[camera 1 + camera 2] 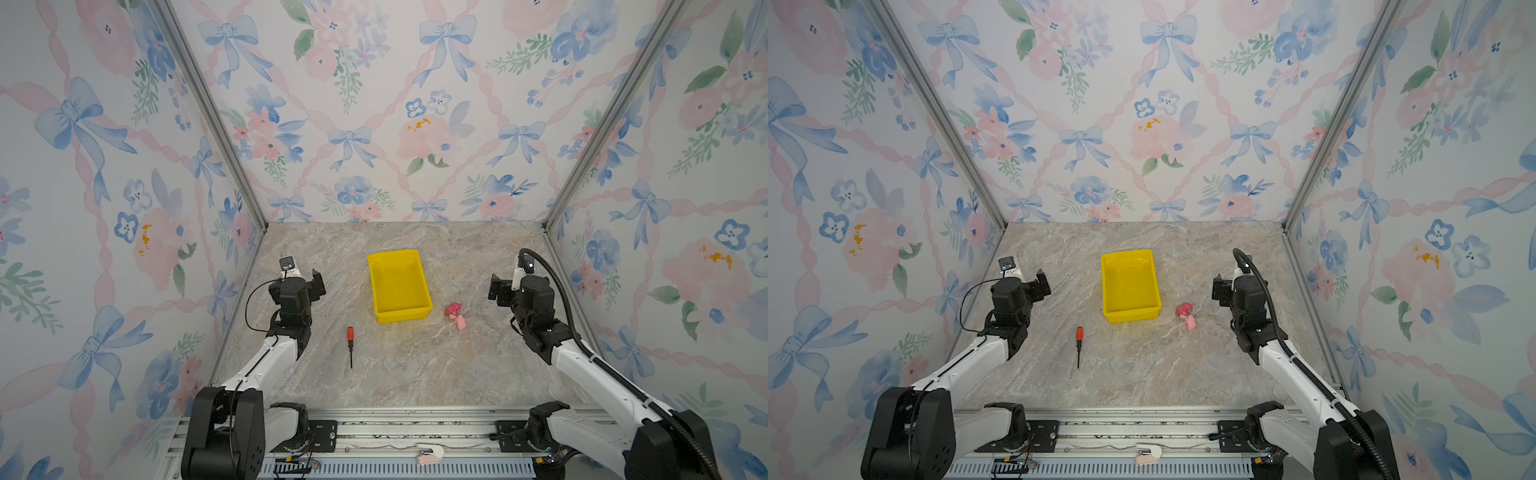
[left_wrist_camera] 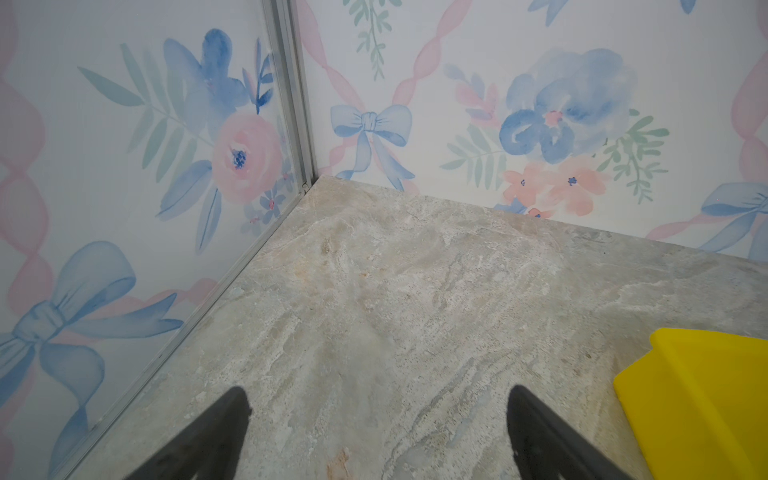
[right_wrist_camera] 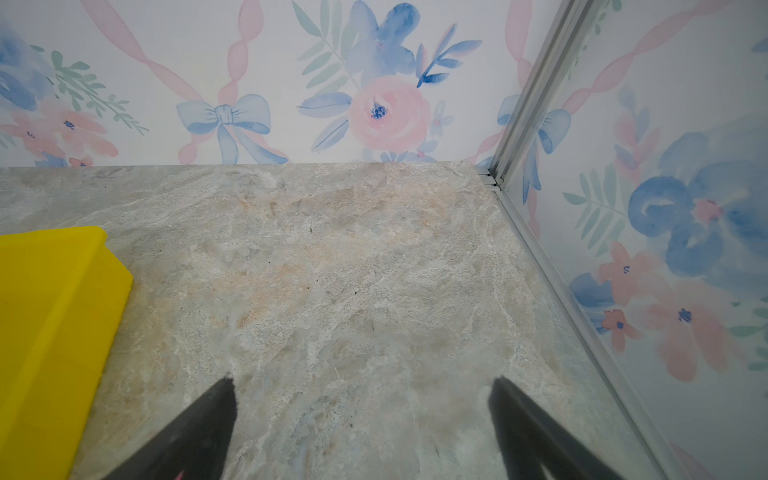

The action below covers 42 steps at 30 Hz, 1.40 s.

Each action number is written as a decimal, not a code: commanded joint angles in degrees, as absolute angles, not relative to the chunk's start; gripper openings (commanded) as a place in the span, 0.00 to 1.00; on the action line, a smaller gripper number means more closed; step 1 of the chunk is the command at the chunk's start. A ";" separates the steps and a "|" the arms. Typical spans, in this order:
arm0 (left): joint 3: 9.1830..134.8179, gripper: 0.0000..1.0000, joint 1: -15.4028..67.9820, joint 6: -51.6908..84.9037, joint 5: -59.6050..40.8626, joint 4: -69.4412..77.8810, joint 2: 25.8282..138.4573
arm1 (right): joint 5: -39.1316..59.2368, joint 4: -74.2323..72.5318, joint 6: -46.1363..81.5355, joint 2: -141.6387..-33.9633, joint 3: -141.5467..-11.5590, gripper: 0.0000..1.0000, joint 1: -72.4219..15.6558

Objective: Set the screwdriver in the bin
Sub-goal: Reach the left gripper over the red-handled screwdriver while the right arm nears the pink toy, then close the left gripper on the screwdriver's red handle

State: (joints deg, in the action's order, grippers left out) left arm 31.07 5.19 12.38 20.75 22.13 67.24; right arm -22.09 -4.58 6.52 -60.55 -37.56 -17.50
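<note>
The screwdriver is next for my left gripper, which should go to it and close on its red-orange handle [image 1: 349, 333], near the handle's back end.
A small screwdriver [image 1: 350, 343] [image 1: 1079, 344] with a red-orange handle and thin dark shaft lies flat on the marble table, handle toward the back. Behind it and to the right stands the empty yellow bin [image 1: 399, 286] [image 1: 1130, 286]. My left gripper [image 1: 316, 282] [image 1: 1042, 282] [image 2: 378, 395] hovers open left of the bin and behind the screwdriver, nothing between its fingers. On the far side of the bin my right gripper [image 1: 495, 289] [image 1: 1219, 289] [image 3: 361, 386] is open and empty too. A corner of the bin [image 2: 706, 395] [image 3: 54, 332] shows in each wrist view; the screwdriver shows in neither.
A pink toy figure [image 1: 455, 316] [image 1: 1186, 315] lies on the table just right of the bin's near corner. Floral-papered walls with metal corner posts close in the back and both sides. A metal rail [image 1: 395, 436] runs along the front edge.
</note>
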 commanded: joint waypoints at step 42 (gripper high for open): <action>45.13 0.76 16.95 28.17 1.02 -27.42 84.40 | -23.12 40.61 27.94 -77.01 -66.78 0.97 -43.92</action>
State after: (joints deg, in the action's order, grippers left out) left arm 46.57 15.44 25.91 -0.32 -25.74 85.01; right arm -24.43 39.44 28.84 -79.26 -66.74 -43.24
